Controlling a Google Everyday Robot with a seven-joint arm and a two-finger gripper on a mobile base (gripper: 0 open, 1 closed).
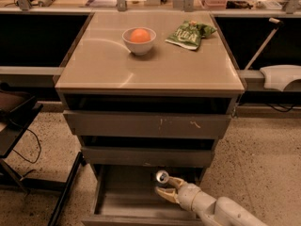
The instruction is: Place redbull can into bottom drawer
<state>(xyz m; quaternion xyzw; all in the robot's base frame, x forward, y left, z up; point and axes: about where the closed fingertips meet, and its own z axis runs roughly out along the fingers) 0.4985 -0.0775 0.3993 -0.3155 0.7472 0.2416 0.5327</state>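
The robot's gripper will let go of the redbull can on the bottom drawer's inside (162, 201) near the drawer's front edge, toward the side with the snack bag.
The bottom drawer (120, 204) is pulled out at the foot of the grey cabinet, a shallow tray with a plain floor. My gripper (165, 186) comes in from the lower right and hangs over the right part of the drawer. It is shut on the redbull can (162, 177), of which mostly the round silver top shows between the fingers. The can's body is hidden by the fingers and the dim drawer.
On the cabinet top (103, 69) stands a white bowl (139, 41) with an orange fruit and a green snack bag (189, 34). The top drawer front (141, 125) has white scratch marks; the middle drawer (141, 156) is plain. A dark stand (14, 121) is at left.
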